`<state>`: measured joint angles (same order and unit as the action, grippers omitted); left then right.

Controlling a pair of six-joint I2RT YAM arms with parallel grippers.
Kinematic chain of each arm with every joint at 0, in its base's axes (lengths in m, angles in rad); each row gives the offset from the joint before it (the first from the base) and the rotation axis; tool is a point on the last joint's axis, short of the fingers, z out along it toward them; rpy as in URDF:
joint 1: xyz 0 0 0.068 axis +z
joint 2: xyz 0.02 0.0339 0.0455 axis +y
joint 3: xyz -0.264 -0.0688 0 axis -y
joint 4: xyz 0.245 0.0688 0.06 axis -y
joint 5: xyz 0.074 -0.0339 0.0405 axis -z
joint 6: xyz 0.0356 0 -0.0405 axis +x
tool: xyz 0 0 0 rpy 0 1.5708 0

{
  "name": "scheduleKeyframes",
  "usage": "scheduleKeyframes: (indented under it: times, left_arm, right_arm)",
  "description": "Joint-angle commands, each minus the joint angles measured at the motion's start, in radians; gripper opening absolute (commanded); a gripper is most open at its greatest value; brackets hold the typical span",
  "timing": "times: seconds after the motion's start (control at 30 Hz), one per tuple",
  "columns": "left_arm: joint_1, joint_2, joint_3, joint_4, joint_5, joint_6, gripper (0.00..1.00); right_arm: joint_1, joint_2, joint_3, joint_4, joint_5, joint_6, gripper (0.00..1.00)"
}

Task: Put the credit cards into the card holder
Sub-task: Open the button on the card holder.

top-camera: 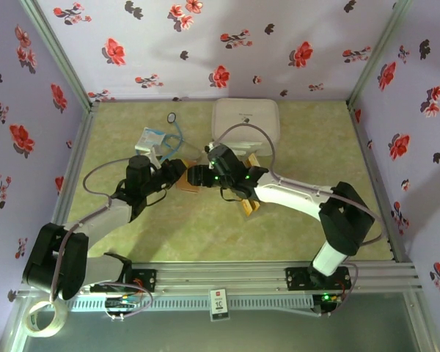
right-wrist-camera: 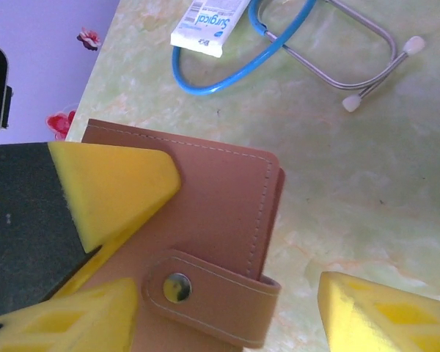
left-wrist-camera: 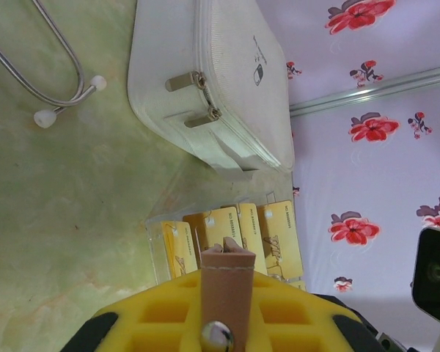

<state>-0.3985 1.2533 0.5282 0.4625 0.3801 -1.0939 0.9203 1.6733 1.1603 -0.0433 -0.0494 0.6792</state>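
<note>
Next, I pinch the strap's bend [right-wrist-camera: 268,309] with my right gripper and pull the snap open before cards go in, because the fastened snap strap is keeping the card holder shut.
The reddish-brown card holder [right-wrist-camera: 213,198] is folded shut, its snap strap fastened, and hangs just above the table. My left gripper [left-wrist-camera: 227,312] is shut on it, and the holder [left-wrist-camera: 227,282] shows edge-on between its yellow jaws. My right gripper [right-wrist-camera: 227,304] stands open around the strap end, with both yellow fingers clear of the leather. From above, the two grippers, left [top-camera: 177,174] and right [top-camera: 202,176], meet at the holder [top-camera: 190,184]. Several golden credit cards [left-wrist-camera: 238,235] lie in a clear sleeve on the table beyond it, also in the top view [top-camera: 249,207].
A large white rounded case [top-camera: 246,121] sits at the back centre. A blue-tubed stethoscope [right-wrist-camera: 308,40] and a white-blue packet [right-wrist-camera: 209,26] lie at the back left. Flowered walls close in the green table [top-camera: 205,235] on three sides.
</note>
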Motion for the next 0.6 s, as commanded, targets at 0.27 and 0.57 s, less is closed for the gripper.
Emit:
scheduleKeyframes:
  times: [0.27, 0.57]
  left_arm:
    - [-0.010, -0.014, 0.020, 0.015, -0.020, -0.015, 0.01]
    - [-0.010, -0.008, 0.007, 0.005, -0.026, 0.005, 0.01]
  right_arm:
    - [0.016, 0.078, 0.044, -0.110, 0.198, -0.042, 0.58]
    - [0.006, -0.090, -0.086, -0.242, 0.347, 0.006, 0.49]
